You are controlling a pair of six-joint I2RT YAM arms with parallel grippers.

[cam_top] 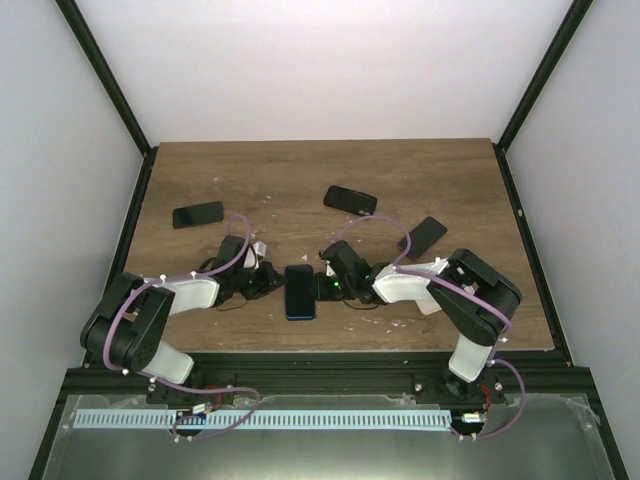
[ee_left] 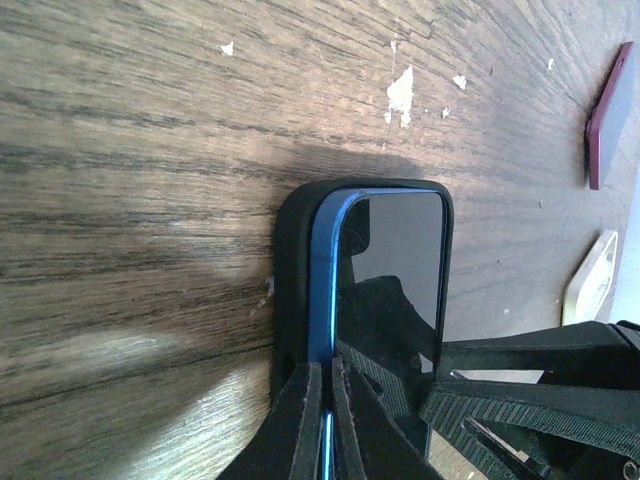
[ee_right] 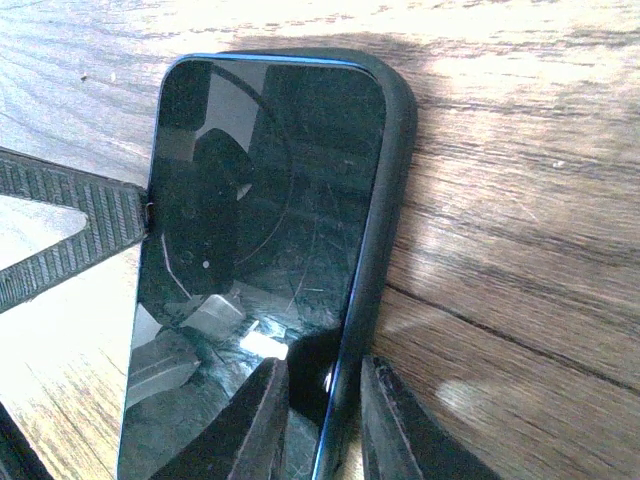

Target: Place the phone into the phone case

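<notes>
The phone's blue edge stands above the side of the case at the left gripper, so the robot's left gripper will open and take that side of the case (cam_top: 287,301) a little farther back, toward the robot's base.
The phone (cam_top: 298,291), dark-screened with a blue rim, lies in the black phone case (ee_left: 290,260) near the table's front middle. In the left wrist view its blue edge stands a little above the case wall. My left gripper (ee_left: 327,365) comes in from the left (cam_top: 275,283) and is shut on that blue edge. My right gripper (ee_right: 325,365) comes from the right (cam_top: 322,285). One of its fingers is over the screen (ee_right: 260,200) and the other is outside the case wall (ee_right: 385,200), with a gap still showing.
Three dark flat phones or cases lie farther back: at the left (cam_top: 198,214), at the centre back (cam_top: 350,200) and at the right (cam_top: 422,237). White flecks (ee_left: 400,92) dot the wood. Dark frame posts border the table.
</notes>
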